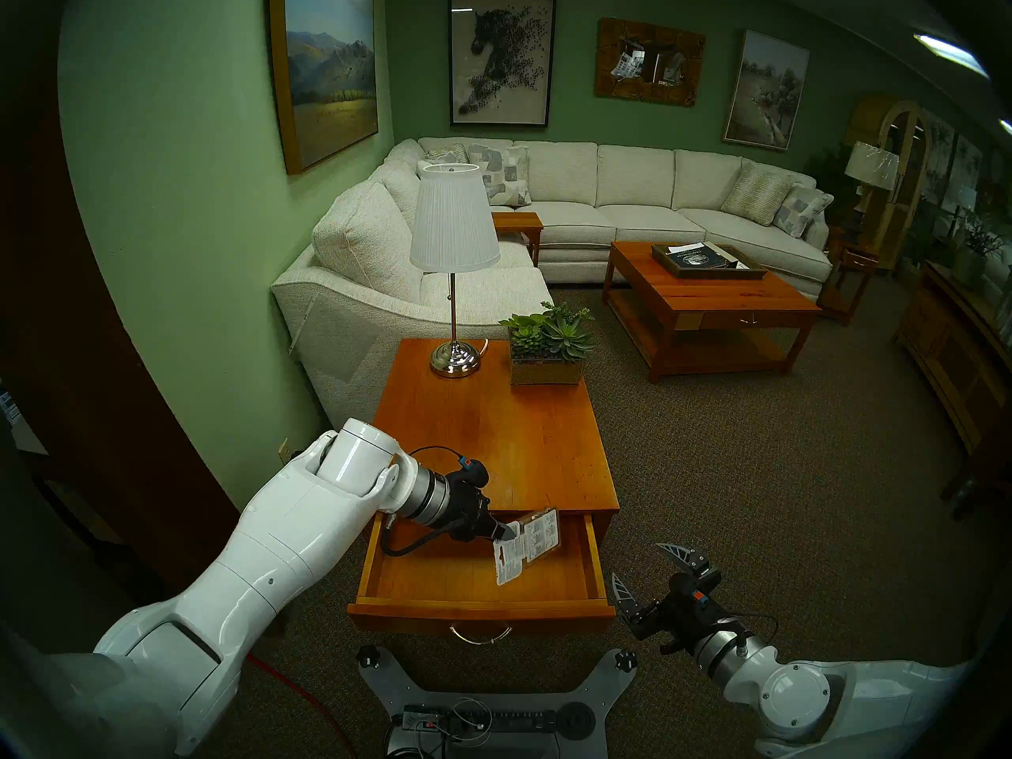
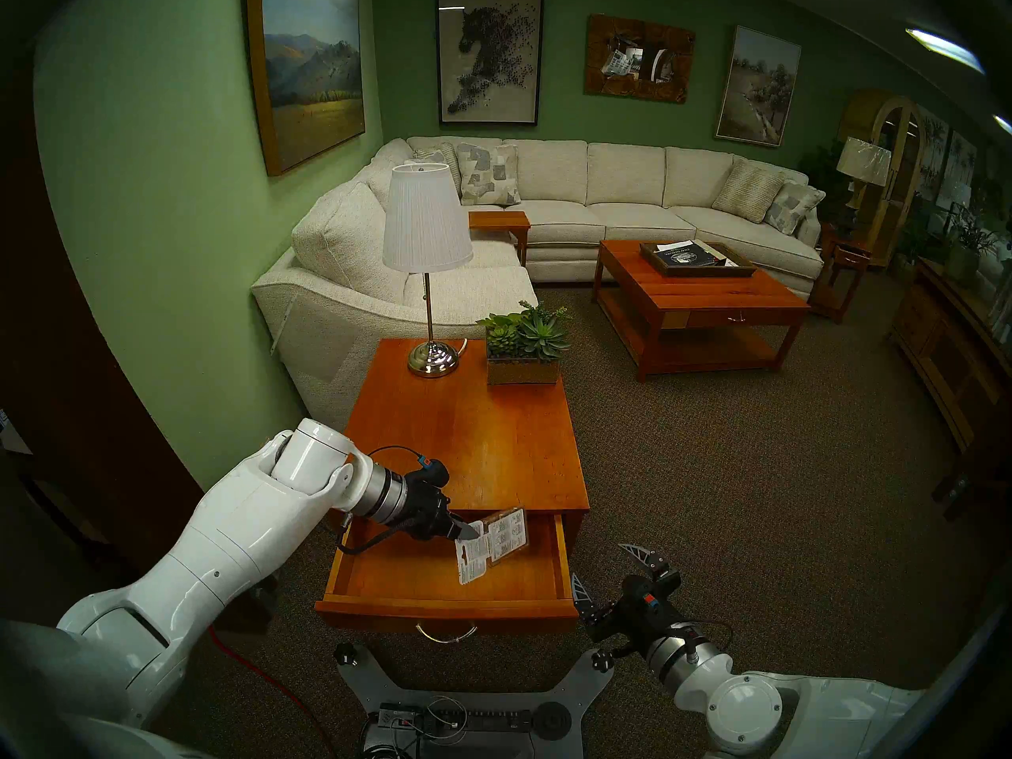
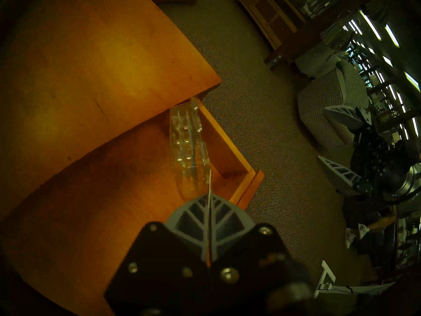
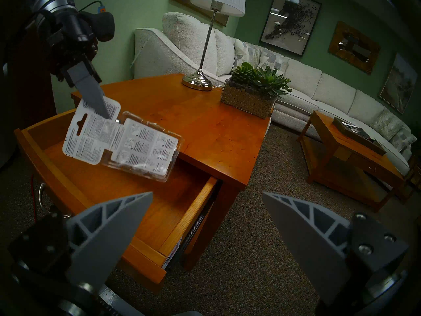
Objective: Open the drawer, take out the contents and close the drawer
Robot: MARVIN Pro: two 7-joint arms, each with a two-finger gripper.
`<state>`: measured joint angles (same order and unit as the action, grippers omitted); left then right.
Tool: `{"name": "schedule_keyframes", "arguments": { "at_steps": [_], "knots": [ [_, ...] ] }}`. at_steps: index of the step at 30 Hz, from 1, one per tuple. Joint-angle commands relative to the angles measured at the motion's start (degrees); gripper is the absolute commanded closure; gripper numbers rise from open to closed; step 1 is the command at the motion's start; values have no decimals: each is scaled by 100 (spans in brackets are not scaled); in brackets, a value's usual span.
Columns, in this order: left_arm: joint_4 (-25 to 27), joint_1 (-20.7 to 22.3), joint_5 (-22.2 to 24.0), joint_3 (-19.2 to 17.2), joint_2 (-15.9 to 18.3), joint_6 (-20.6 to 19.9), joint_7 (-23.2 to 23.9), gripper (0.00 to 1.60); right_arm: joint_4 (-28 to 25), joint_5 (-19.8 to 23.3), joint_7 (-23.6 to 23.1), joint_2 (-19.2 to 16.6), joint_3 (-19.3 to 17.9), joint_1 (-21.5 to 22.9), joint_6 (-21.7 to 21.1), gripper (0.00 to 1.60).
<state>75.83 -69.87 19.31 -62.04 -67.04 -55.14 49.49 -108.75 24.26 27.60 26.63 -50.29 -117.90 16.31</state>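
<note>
My left gripper will put the blister pack down on the bare table top [image 1: 500, 454] [image 3: 51, 68] between the succulent planter and the open drawer.
The cherry-wood drawer [image 1: 427, 604] of the end table stands pulled out, its silver bail handle [image 1: 481, 634] at the front. My left gripper [image 1: 510, 533] is shut on the edge of a clear blister pack [image 1: 528, 547] with a white printed label and holds it lifted above the open drawer, near the table top's front edge. The pack shows edge-on in the left wrist view [image 3: 186, 149] and label-side in the right wrist view [image 4: 123, 140]. The drawer floor [image 4: 159, 201] shows bare wood. My right gripper [image 1: 654, 577] is open and empty, right of the drawer's front corner.
On the end table's top [image 1: 493, 429] stand a lamp [image 1: 453, 270] and a succulent planter [image 1: 547, 352] at the back. A cream sectional sofa [image 1: 602, 205] and a larger coffee table [image 1: 706, 298] lie beyond. My base frame [image 1: 493, 681] sits below the drawer front.
</note>
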Motion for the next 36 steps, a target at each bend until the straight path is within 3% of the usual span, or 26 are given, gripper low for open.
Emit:
{"name": "schedule_keyframes", "arguments": {
  "at_steps": [1,12,24,32,34,35,36],
  "knots": [
    [-288,610,257,-361,-338,14,228,160,-102,-14,-1,1,-53,69,29,0],
    [-1268,1139,90,-647,-936,84,-480,160,-101,-13,-1,1,-52,70,29,0],
    [-2075,1533,-117,-851,-1369,837,-1642,160,-102,-13,-1,1,-52,70,29,0],
    [-2253,1592,-251,-862,-1435,1247,-1971,160,-105,-13,0,-1,-53,69,29,0],
    [-2218,1552,-324,-836,-1430,1410,-2047,103,-108,-13,0,-3,-53,69,29,0],
    [-2207,1536,-365,-827,-1437,1437,-2113,92,-109,-13,1,-4,-54,69,28,0],
    [-2197,1520,-372,-833,-1442,1459,-2124,63,-110,-13,1,-4,-54,68,28,0]
  ]
}}
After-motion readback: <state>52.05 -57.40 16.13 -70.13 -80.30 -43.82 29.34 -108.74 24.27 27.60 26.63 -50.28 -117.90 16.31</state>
